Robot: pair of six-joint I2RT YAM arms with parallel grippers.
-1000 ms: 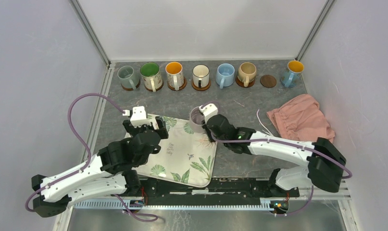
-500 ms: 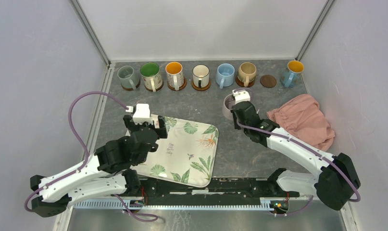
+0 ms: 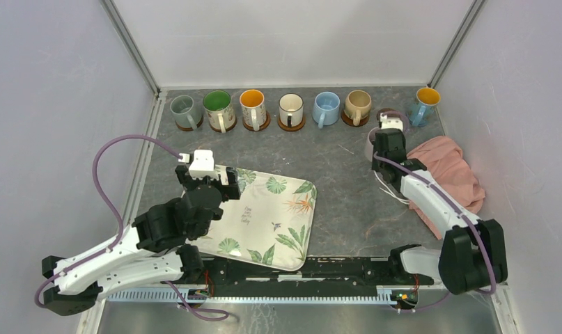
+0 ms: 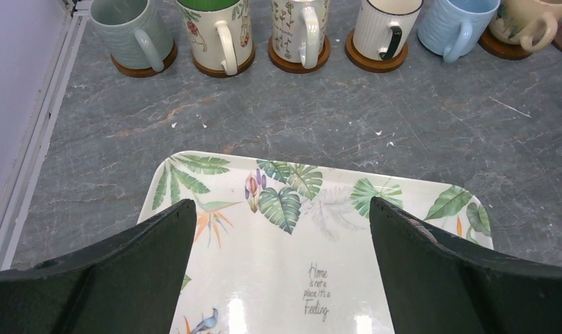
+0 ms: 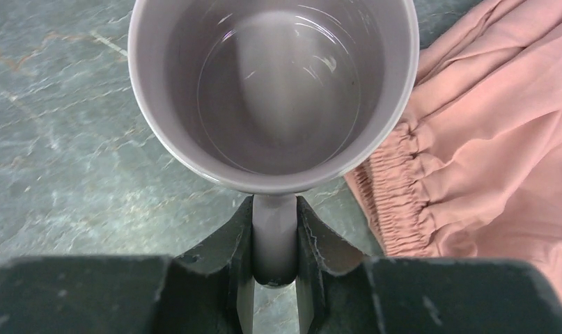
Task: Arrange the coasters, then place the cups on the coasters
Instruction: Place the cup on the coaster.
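Note:
The pale pink cup, now upright over the bare table beside the pink cloth, will go down from my right gripper on the brown coaster [image 3: 390, 116] beside the tan cup.
Several cups stand in a row along the back, from a grey-green one [image 3: 182, 109] to a tan one [image 3: 357, 104], each but the light blue one on a brown coaster [image 4: 142, 67]. A blue cup with an orange inside [image 3: 424, 103] stands at the far right. My right gripper [image 5: 274, 236] is shut on the handle of a pale pink cup [image 5: 273, 90], holding it upright over the bare table beside the pink cloth. From above, the right gripper [image 3: 389, 136] covers most of the pink cup, and no coaster is beneath it. My left gripper [image 4: 281, 209] hangs open over the tray, nothing between its fingers.
A leaf-print tray [image 3: 271, 209] lies at the middle front of the grey table. A crumpled pink cloth [image 3: 441, 170] sits at the right, close beside the held cup and under the right forearm. White walls and metal rails enclose the table.
My right arm has carried the pink cup from the tray's far edge to the right, still short of the row's gap. The dark coaster in that gap is still empty and partly in view. The left arm barely moved.

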